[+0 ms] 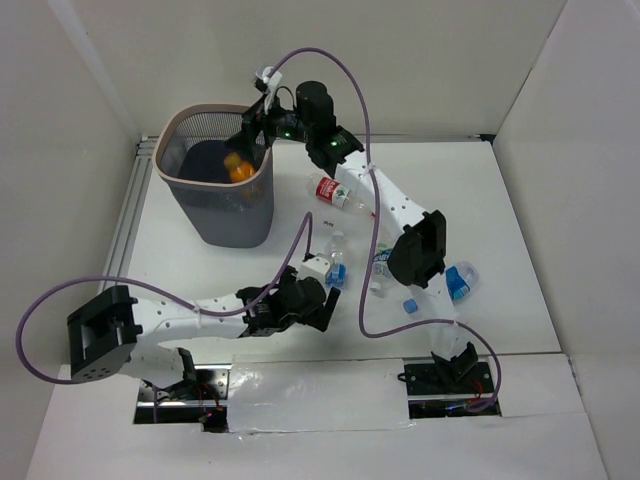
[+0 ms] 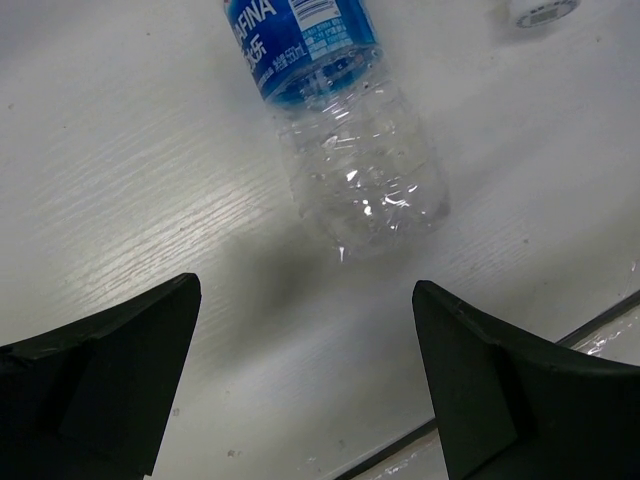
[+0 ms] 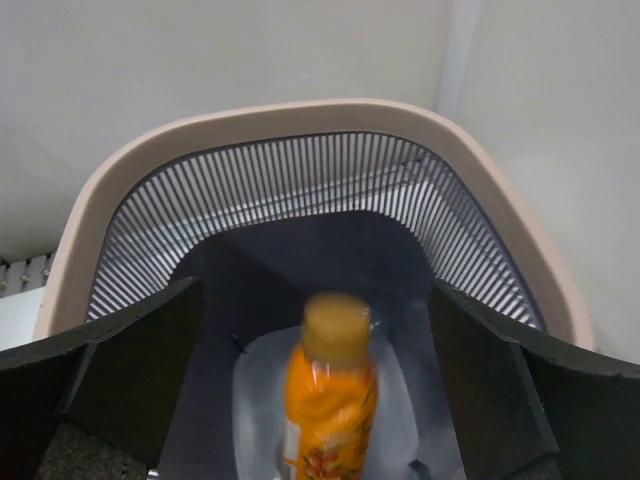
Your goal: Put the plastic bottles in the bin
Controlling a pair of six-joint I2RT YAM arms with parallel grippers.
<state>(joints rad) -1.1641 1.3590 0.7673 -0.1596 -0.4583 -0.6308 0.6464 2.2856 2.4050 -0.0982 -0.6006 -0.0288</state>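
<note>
The lower part of the clear bottle point(image 1: 335, 286) point(image 2: 358, 155) lies just beyond my left gripper's fingers, and I will close that gripper on it between the blue label and the bottle's bottom.
The bin point(image 1: 225, 215), dark mesh with a pale rim point(image 3: 300, 115), stands at the back left. An orange bottle point(image 3: 330, 390) is inside it, blurred, neck towards the camera, free of the fingers. My right gripper point(image 3: 315, 290) hangs open over the bin's mouth point(image 1: 255, 125); the orange bottle point(image 1: 238, 168) shows just below it. My left gripper point(image 2: 305, 288) is open low over the table with nothing between its fingers. A clear bottle with a blue label point(image 2: 350, 150) lies just beyond its tips. From above, the left gripper point(image 1: 322, 290) sits beside that bottle point(image 1: 335, 270).
A red-labelled bottle point(image 1: 338, 192) lies right of the bin. A clear bottle point(image 1: 380, 268) and a blue-labelled bottle point(image 1: 460, 280) with a small blue cap point(image 1: 409, 305) lie around the right arm. Walls enclose the table; its near edge runs just behind the left gripper.
</note>
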